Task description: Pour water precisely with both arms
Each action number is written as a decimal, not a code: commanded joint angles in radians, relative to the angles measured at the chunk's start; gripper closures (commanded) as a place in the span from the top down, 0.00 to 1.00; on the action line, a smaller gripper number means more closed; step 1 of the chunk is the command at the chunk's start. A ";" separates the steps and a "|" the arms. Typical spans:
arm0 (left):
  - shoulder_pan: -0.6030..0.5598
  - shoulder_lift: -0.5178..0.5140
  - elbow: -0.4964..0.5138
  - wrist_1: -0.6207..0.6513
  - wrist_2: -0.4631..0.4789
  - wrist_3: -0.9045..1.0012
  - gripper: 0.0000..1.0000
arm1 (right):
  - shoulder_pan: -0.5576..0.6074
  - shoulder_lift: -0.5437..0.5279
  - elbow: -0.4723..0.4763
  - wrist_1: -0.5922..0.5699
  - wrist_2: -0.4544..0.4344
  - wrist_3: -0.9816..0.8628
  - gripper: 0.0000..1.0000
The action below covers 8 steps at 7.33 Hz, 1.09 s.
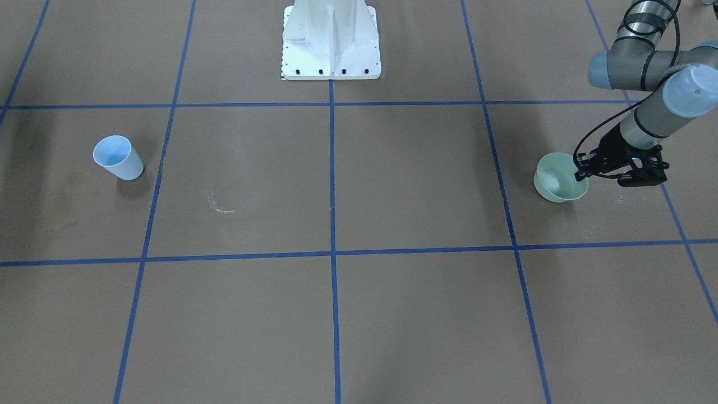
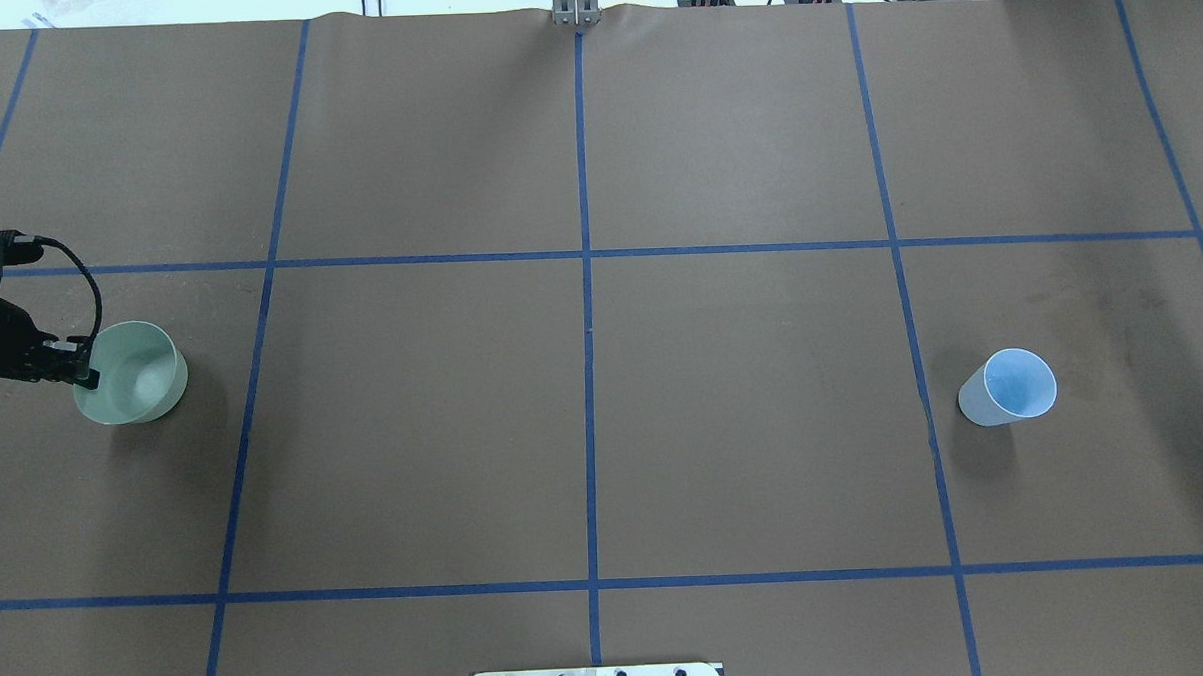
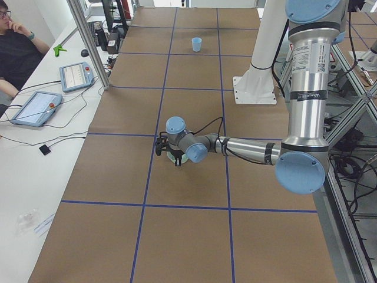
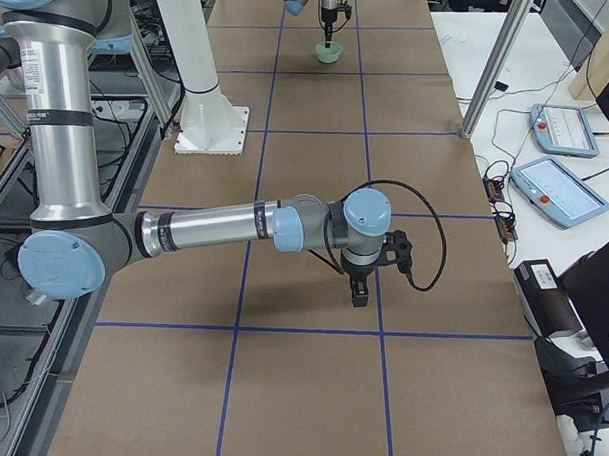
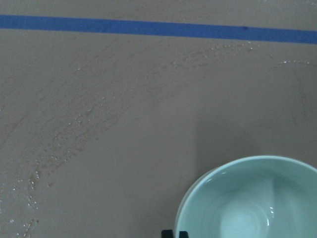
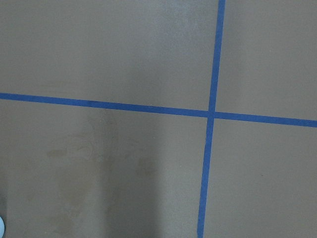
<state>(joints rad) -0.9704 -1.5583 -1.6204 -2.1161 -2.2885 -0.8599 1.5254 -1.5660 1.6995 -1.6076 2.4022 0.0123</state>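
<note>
My left gripper is to let go of the pale green bowl on the blue line from the white pedestal (image 1: 336, 216), close to that line's crossing.
A pale green bowl (image 1: 555, 182) stands on the brown table at my left side; it also shows in the overhead view (image 2: 135, 376) and the left wrist view (image 5: 247, 203). My left gripper (image 1: 581, 171) sits at the bowl's rim, shut on it, also in the overhead view (image 2: 84, 370). A light blue cup (image 1: 118, 158) stands upright far off on my right side (image 2: 1008, 387). My right gripper (image 4: 359, 291) hangs above bare table and shows only in the exterior right view, so I cannot tell if it is open or shut. No water stream shows; faint wet streaks (image 5: 64, 144) mark the paper.
The white pedestal (image 1: 331, 42) stands at the table's middle on the robot's side. Blue tape lines (image 2: 587, 328) divide the table into squares. A seated person (image 3: 15, 50) and tablets (image 3: 35, 107) are at a side bench beyond the table.
</note>
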 commanded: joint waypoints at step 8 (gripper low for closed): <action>0.197 -0.570 -0.256 0.628 0.038 -0.590 0.00 | 0.001 -0.022 0.019 0.000 -0.002 -0.002 0.99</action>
<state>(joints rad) -0.9380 -2.0052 -1.9048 -1.4910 -2.3899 -1.2455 1.5263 -1.5866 1.7176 -1.6076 2.4009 0.0111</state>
